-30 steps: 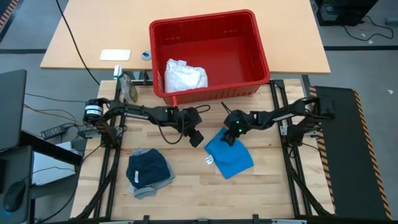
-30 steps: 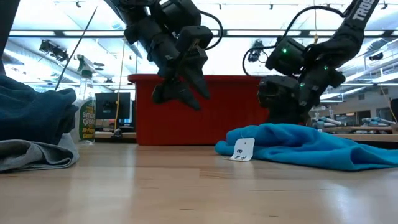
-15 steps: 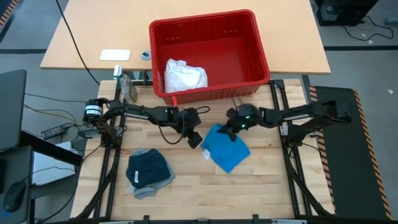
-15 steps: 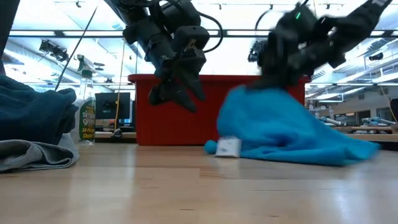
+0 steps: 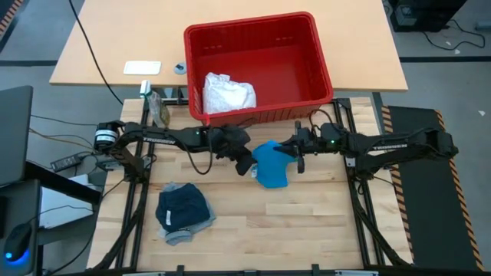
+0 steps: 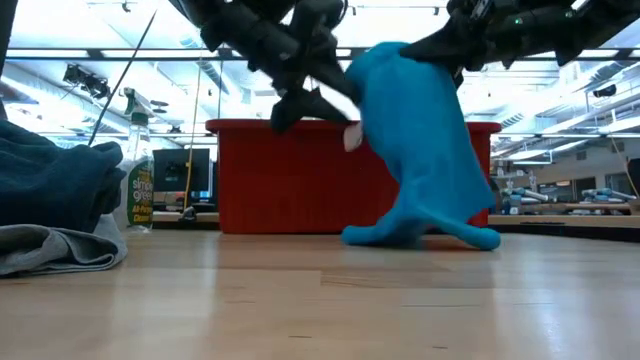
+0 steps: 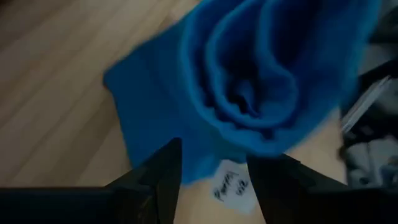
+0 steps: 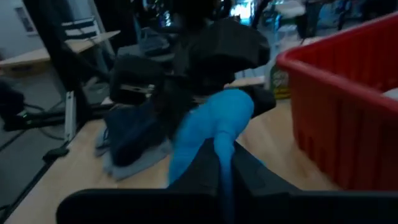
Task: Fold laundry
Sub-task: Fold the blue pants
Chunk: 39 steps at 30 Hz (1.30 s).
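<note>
My right gripper is holding the blue garment bunched and hanging from a gathered fold, so my left gripper needs to take the garment's top edge (image 6: 364,88) near the white tag.
The bright blue garment (image 5: 270,163) hangs from my right gripper (image 5: 295,156), which is shut on it above the table's middle. My left gripper (image 5: 245,161) is open just left of the garment, a finger on either side of the cloth's lower edge and white tag (image 7: 230,186). I cannot tell whether it touches them. The navy garment (image 5: 182,205) lies bunched on the grey T-shirt (image 5: 178,232) at the near left. The white cloth (image 5: 228,92) lies in the red basket (image 5: 253,27). My right gripper pinches a gathered ridge of the blue garment (image 8: 224,158) between its two fingers. It comes roughly level from the table's right. The cloth hangs below in a bunched drape, and its lower end (image 6: 420,235) rests on the table.
The red basket stands at the far edge, right behind both grippers. A spray bottle (image 5: 159,110) stands at the far left. Bare wood lies between the clothes pile and the near right corner.
My right gripper has shut on the blue garment, risen and turned level. The garment has gone from lying flat to hanging bunched, drawn toward the far edge, its lower end still on the table. My left gripper has risen a little beside it.
</note>
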Each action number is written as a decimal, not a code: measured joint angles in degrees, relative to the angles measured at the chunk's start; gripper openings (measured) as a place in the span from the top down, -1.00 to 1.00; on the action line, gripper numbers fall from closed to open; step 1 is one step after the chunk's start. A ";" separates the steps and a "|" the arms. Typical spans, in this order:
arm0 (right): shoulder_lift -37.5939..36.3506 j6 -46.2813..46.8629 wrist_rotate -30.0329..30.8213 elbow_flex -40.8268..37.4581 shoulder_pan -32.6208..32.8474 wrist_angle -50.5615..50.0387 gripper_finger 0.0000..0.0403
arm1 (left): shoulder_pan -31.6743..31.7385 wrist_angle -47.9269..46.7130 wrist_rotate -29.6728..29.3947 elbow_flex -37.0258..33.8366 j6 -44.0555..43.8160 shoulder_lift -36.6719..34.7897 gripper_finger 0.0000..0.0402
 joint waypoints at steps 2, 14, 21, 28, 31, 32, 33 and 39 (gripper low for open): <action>-0.30 -0.18 0.90 0.00 0.03 0.67 0.95 | -0.25 3.40 0.14 0.02 -0.05 0.23 0.03; -0.56 -0.74 9.52 0.00 1.84 2.45 0.95 | -0.32 18.30 4.46 0.02 2.57 0.61 -0.04; -0.54 -2.47 16.39 0.00 2.46 4.11 0.94 | 2.52 17.90 4.39 0.02 3.08 0.36 0.73; -0.54 -4.87 23.40 0.02 3.27 7.08 0.94 | 5.97 18.39 4.79 0.04 0.68 -1.90 0.81; -0.54 -5.81 27.48 0.01 3.92 8.13 0.94 | 6.24 17.75 4.80 0.04 1.25 -3.10 0.58; -0.54 -6.14 28.57 0.02 4.10 8.53 0.94 | 6.23 17.83 4.83 0.04 1.31 -3.18 0.49; -0.54 -6.44 29.50 0.02 4.27 8.87 0.94 | 6.33 17.89 4.84 0.05 1.31 -3.19 0.39; -0.52 -6.59 34.37 0.00 5.17 12.39 0.94 | 6.52 17.91 4.85 0.04 1.45 -3.10 -0.26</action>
